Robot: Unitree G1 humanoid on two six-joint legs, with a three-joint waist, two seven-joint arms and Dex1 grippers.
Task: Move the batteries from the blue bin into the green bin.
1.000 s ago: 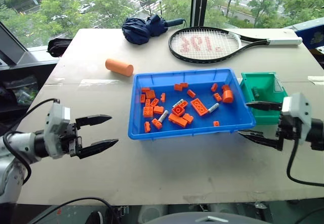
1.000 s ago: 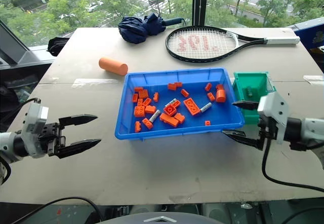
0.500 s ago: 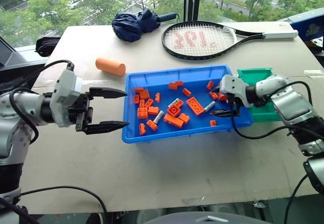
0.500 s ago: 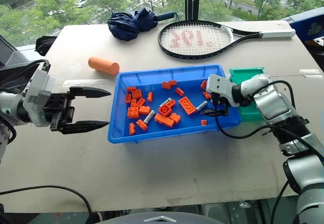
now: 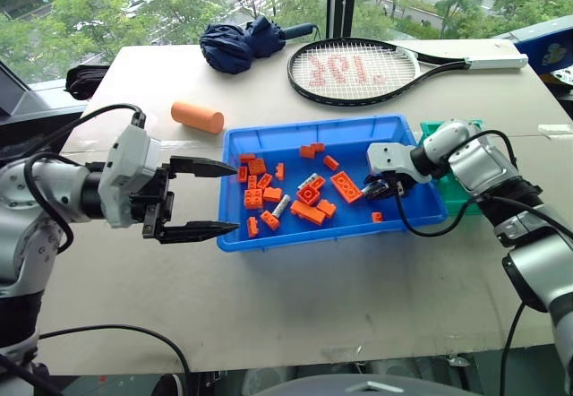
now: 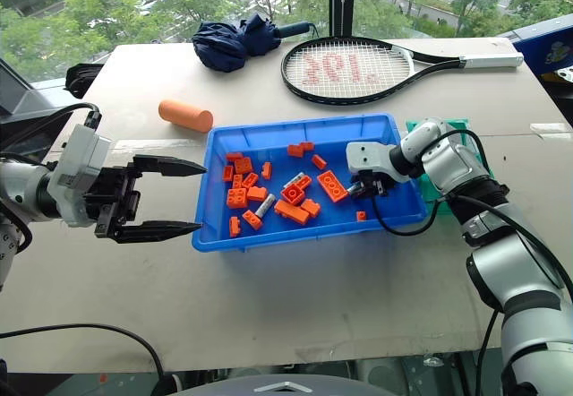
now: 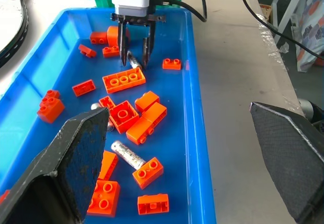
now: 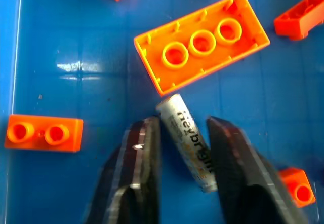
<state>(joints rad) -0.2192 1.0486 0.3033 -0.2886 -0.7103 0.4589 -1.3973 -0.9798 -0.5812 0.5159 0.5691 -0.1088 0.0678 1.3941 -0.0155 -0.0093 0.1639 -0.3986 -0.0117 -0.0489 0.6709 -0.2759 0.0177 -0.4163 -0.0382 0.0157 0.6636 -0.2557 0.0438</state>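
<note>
I should let go of the battery with my right gripper well above the bottom of the green bin [image 5: 461, 173], near its middle.
The blue bin [image 5: 313, 132] sits mid-table, holding several orange bricks [image 5: 260, 199] and the batteries. One battery [image 5: 282, 205] lies near the bin's middle and another [image 5: 311, 181] just beyond it. My right gripper [image 5: 380, 187] reaches down into the bin's right part. Its fingers [image 8: 144, 148] are open around a battery [image 8: 190, 138] lying beside a long orange brick [image 8: 202, 41]; the left wrist view shows this gripper [image 7: 134, 61] too. The green bin [image 5: 436, 130] stands right of the blue bin, mostly hidden behind my right arm. At the blue bin's left end my left gripper [image 5: 237, 199] hangs open and empty.
An orange cylinder [image 5: 197, 116] lies on the table left of the blue bin. Behind it are a tennis racket [image 5: 363, 72] and a folded navy umbrella [image 5: 242, 42]. A short orange cylinder [image 7: 112, 33] sits in the blue bin's far right corner.
My right gripper swung from beside the green bin into the blue bin and came down open over a battery. My left gripper rose and came up to the bin's left end, still open.
</note>
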